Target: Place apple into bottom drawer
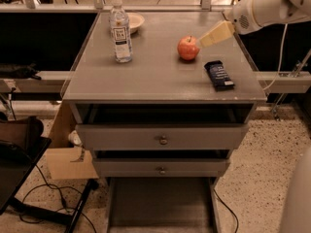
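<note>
The upper half of the red-orange apple [187,45] near the dark snack bar is the next spot my gripper needs to go to and close on.
The red-orange apple [188,48] sits on the grey cabinet top [160,76], right of centre toward the back. My gripper [206,39] reaches in from the upper right on a white arm; its cream-coloured fingers [217,33] point down-left and the tip is just right of the apple, very close to it. The bottom drawer [161,205] is pulled out at the foot of the cabinet, a wide shallow grey tray with nothing showing in it. Two knobbed drawer fronts [163,139] sit above it.
A clear water bottle [120,29] stands at the back left of the top, with a small bowl [133,21] behind it. A dark snack bar [218,74] lies right of the apple. A cardboard box [68,152] and cables sit on the floor at left.
</note>
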Controlling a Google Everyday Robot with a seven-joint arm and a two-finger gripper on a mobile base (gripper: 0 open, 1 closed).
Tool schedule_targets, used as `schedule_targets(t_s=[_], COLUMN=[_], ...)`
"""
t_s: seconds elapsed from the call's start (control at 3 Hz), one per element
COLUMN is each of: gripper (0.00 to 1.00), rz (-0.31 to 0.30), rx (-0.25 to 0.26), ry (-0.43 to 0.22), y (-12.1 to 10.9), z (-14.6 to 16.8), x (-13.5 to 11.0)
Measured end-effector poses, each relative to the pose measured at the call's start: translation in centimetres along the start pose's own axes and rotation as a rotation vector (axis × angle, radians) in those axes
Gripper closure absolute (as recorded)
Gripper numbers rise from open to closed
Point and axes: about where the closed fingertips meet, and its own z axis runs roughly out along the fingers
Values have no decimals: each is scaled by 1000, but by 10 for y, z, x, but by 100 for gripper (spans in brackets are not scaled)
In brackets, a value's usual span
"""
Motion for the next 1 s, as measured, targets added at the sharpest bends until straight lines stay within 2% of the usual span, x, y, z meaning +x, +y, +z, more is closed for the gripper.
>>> schedule_targets(t_s=[0.67, 1.0], gripper=[0, 0], rz=[102, 94], rx=[-7, -32], ry=[-40, -57], y=[-25, -19], z=[52, 72], x=[11, -6])
